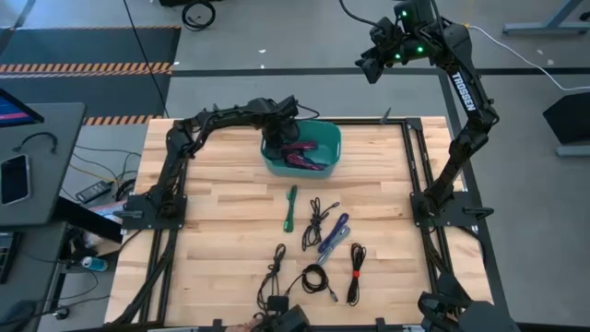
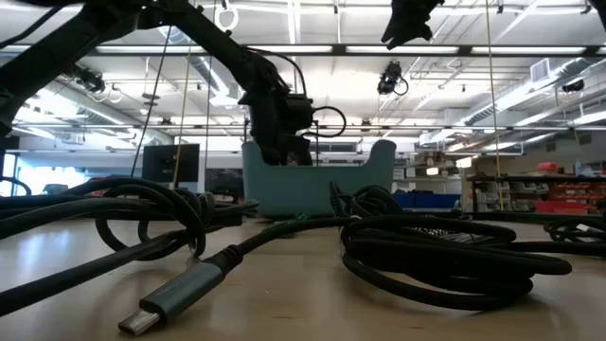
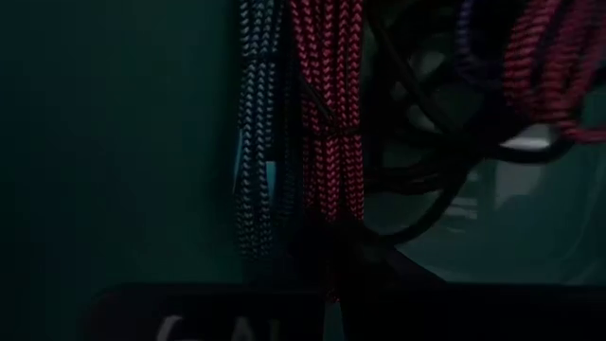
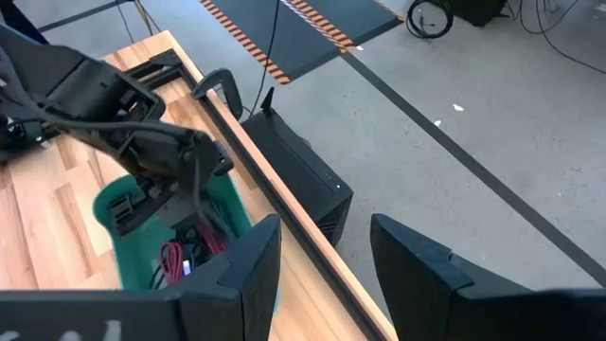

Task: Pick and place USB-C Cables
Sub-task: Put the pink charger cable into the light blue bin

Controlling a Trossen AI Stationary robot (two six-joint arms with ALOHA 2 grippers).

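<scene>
My left gripper is going to let go of the magenta braided cable, so that I leave it on top of the black cable inside the teal bin point(image 1: 302, 167) point(image 3: 450, 147).
The teal bin point(image 1: 334, 138) stands near the table's far edge. My left gripper point(image 1: 279, 140) is lowered inside it, over magenta and purple cables point(image 1: 304, 155). The left wrist view is right against a magenta braided cable point(image 3: 327, 114), a blue one point(image 3: 256, 142) and a black one point(image 3: 426, 180). Several more cables lie on the table: green point(image 1: 291, 207), black point(image 1: 316, 217), blue-purple point(image 1: 334, 235), a black coil point(image 1: 316, 279) and a black bundle with a red tie point(image 1: 356, 272). My right gripper point(image 1: 369, 66) is open, raised high beyond the far edge, holding nothing point(image 4: 322, 232).
A black metal frame point(image 1: 415, 166) runs along the table's left, right and far sides. The low view sits behind a thick black cable with a grey USB-C plug point(image 2: 175, 296). A clamp point(image 4: 216, 83) grips the far edge. Bare wood point(image 1: 221, 212) lies left of the cables.
</scene>
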